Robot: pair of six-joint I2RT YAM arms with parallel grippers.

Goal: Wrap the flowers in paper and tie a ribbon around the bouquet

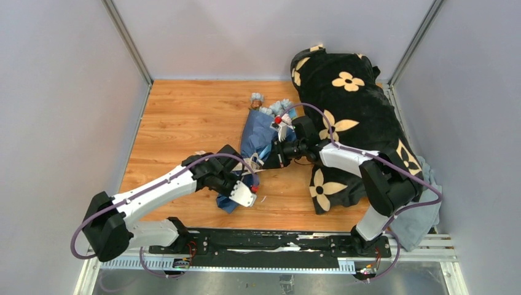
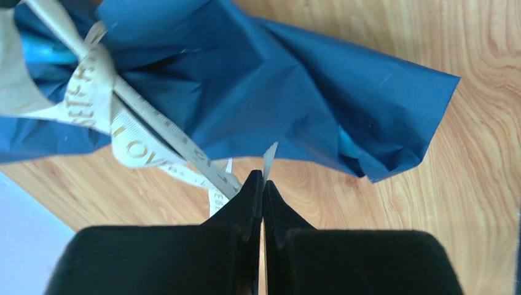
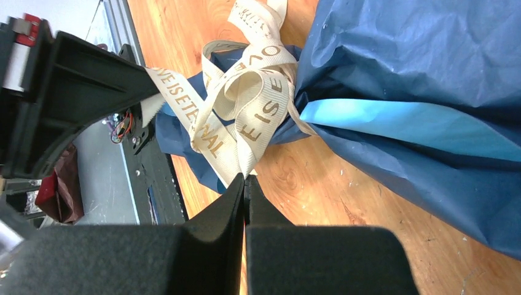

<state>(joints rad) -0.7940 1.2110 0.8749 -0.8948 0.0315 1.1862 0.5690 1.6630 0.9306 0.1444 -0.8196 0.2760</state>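
Next, I take the ribbon with my right gripper close against the knot (image 3: 281, 66) before pulling it tight, since the ribbon stands in a loose, open loop beside the knot.
The bouquet (image 1: 261, 132) lies on the wooden table, and the flowers (image 1: 270, 109) show pale blue at its far, wide end. Its paper (image 3: 418, 55) is crinkled navy with a light-blue fold. The cream ribbon (image 3: 258, 92), printed with gold letters, is looped and knotted round the paper's narrow neck. My left gripper (image 2: 263, 179) is shut on a ribbon strand (image 2: 268, 157) seen edge-on, just below the neck. My right gripper (image 3: 246, 179) is shut on a ribbon loop end beside the knot. In the top view the left gripper (image 1: 253, 175) and right gripper (image 1: 267, 158) sit close together at the neck.
A black plush blanket (image 1: 356, 117) with cream flower shapes is heaped at the right under the right arm. A grey-blue cloth (image 1: 424, 215) hangs at the near right corner. Grey walls enclose the table on three sides.
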